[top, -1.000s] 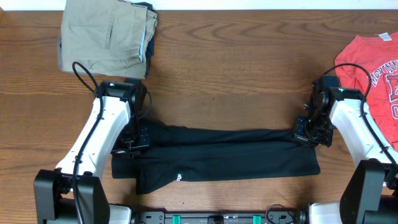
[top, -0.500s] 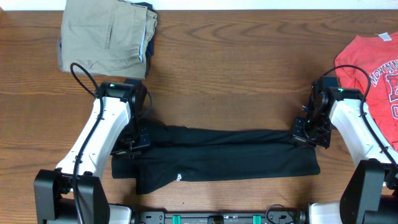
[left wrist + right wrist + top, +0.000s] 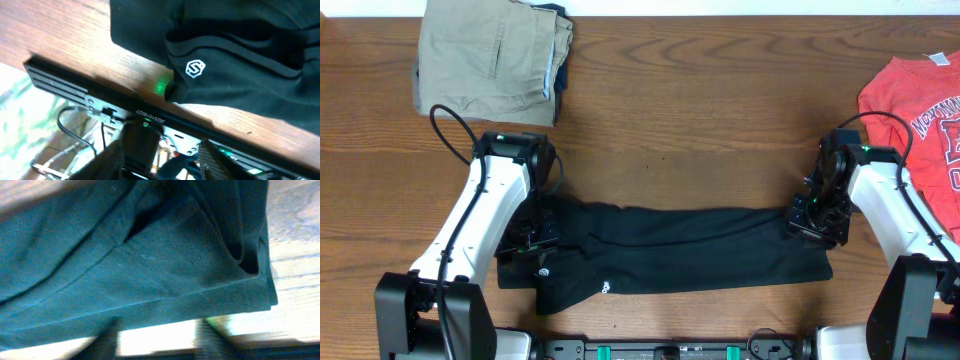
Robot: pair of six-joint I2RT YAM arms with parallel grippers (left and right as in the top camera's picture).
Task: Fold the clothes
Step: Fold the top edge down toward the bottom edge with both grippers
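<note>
My right gripper should move outward and take the folded layers at the shirt's end (image 3: 240,242), since it is open just off the shirt's front hem.
The clothes, a black shirt (image 3: 670,250), lie folded into a long band across the front of the table. A small white logo (image 3: 195,68) shows on the shirt's left end (image 3: 240,50). My left gripper (image 3: 530,235) hovers over that left end. In the left wrist view my left gripper (image 3: 162,165) has its fingers apart, with no fabric between them. My right gripper (image 3: 817,215) is over the shirt's right end (image 3: 150,260). In the right wrist view my right gripper (image 3: 157,340) is open too, just off the shirt's hem, with bare table in the gap.
Folded tan trousers (image 3: 490,60) lie at the back left. A red T-shirt (image 3: 920,110) lies at the right edge. The black rail of the robot base (image 3: 90,90) runs along the table's front edge, close to the shirt.
Both grippers have opened and let go of the shirt's far edge. The fabric has settled flat, and both grippers sit slightly nearer the front.
</note>
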